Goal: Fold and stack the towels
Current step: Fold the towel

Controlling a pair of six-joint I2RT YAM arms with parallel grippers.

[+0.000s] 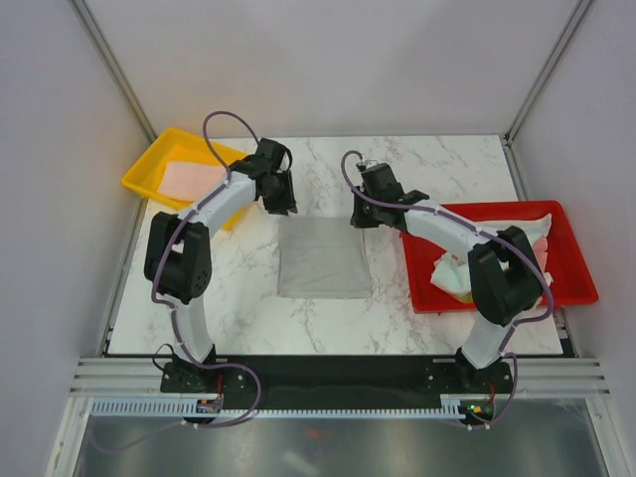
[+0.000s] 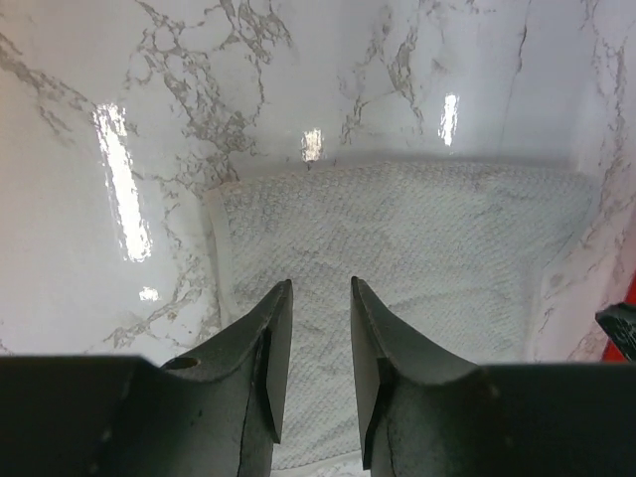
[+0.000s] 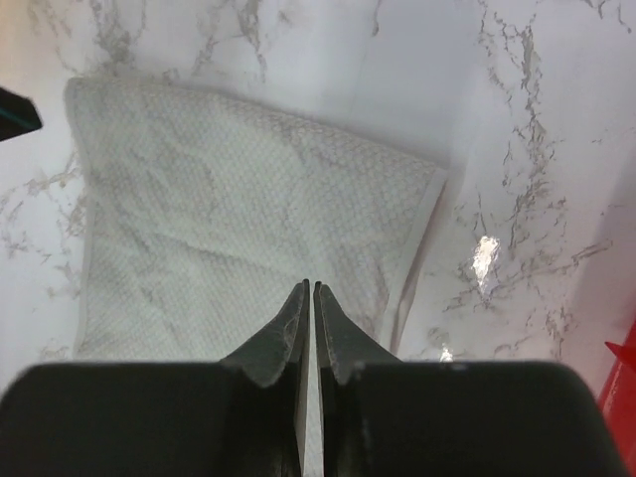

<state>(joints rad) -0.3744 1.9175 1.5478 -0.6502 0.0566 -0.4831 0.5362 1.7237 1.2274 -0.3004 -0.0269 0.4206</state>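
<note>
I should open my right gripper, which is shut and empty above the grey towel, and pinch the towel's far corner (image 3: pixel 435 177) by the red tray before I fold.
A grey towel (image 1: pixel 325 258) lies flat on the marble table between the two arms, and it shows as a pale waffle-textured cloth (image 2: pixel 417 238) (image 3: pixel 229 199) in both wrist views. My left gripper (image 1: pixel 281 204) (image 2: pixel 321 286) hovers over the towel's far left corner, open, with nothing between its fingers. At the far right corner my right gripper (image 1: pixel 363 214) (image 3: pixel 310 285) is above the cloth, shut and empty. A pale pink towel (image 1: pixel 189 177) rests in the yellow tray (image 1: pixel 139 179). Crumpled towels, cream (image 1: pixel 452 273) and pink (image 1: pixel 537 229), lie in the red tray (image 1: pixel 571 273).
The yellow tray stands at the table's far left corner and the red tray along the right side. Grey walls close in the table on three sides. The red tray's edge (image 3: pixel 626 397) shows at the right of the right wrist view.
</note>
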